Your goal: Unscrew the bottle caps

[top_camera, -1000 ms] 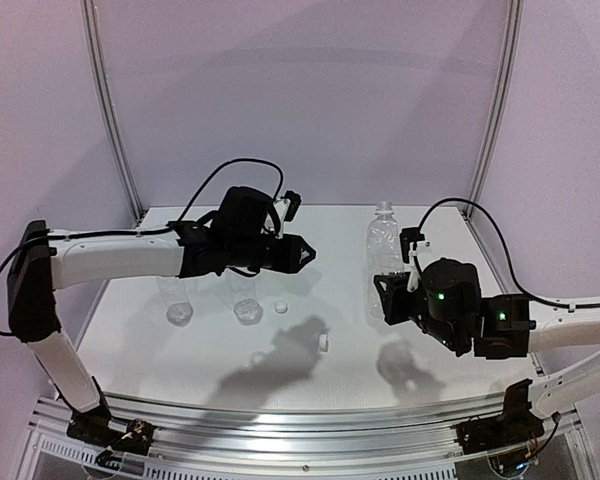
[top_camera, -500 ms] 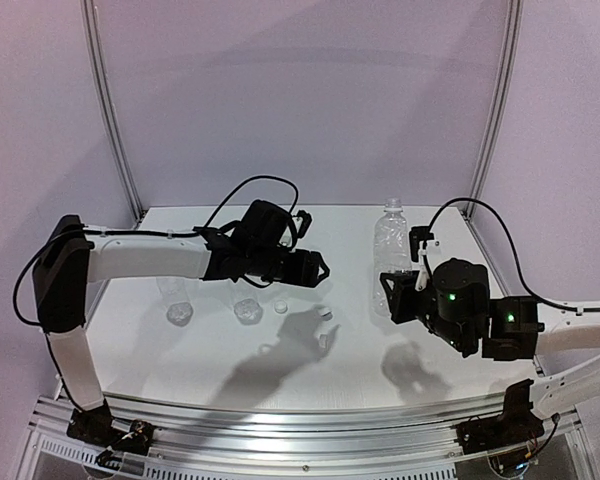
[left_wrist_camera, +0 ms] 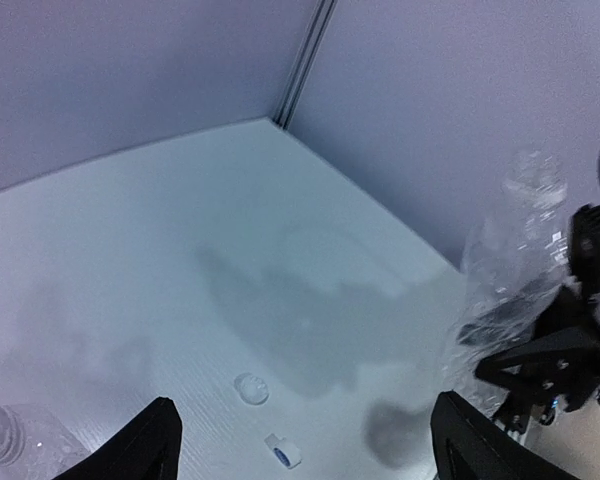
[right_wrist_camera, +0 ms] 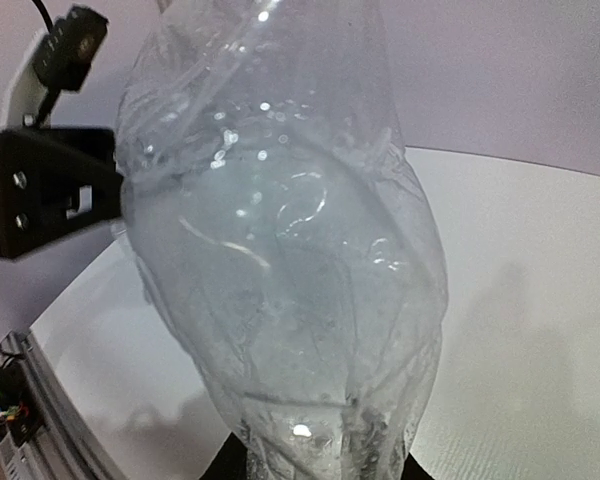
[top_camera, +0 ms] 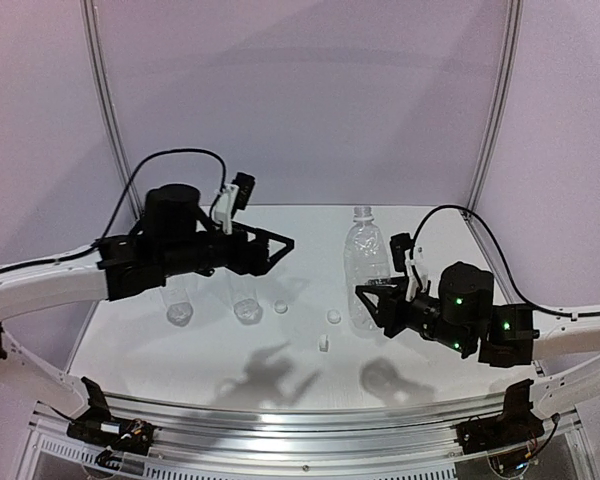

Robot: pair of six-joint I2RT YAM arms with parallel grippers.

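Note:
The clear bottle is held by my right gripper, so next my left gripper will close on the neck of the clear bottle [top_camera: 363,215] [left_wrist_camera: 535,182] to take the bottle over.
My right gripper [top_camera: 368,298] is shut on the lower body of a clear crinkled bottle [top_camera: 364,258], held upright above the table; this bottle [right_wrist_camera: 280,250] fills the right wrist view. Its neck looks bare. My left gripper [top_camera: 280,243] hangs open and empty above the table's middle, well left of that bottle. Three small whitish bottle caps lie loose on the table: one [top_camera: 280,307], a second [top_camera: 333,316] and a third [top_camera: 323,343]. The left wrist view shows two caps [left_wrist_camera: 251,388] [left_wrist_camera: 283,451] between its spread fingers [left_wrist_camera: 150,445].
Two more clear bottles [top_camera: 178,302] [top_camera: 246,302] stand on the white table [top_camera: 430,350] under the left arm. Metal posts [top_camera: 108,110] [top_camera: 495,110] and pale walls close the back. A rail [top_camera: 300,415] runs along the near edge.
The left gripper opened and drew back to the left and up. A third cap now lies on the table. The right arm carried its bottle a little leftward.

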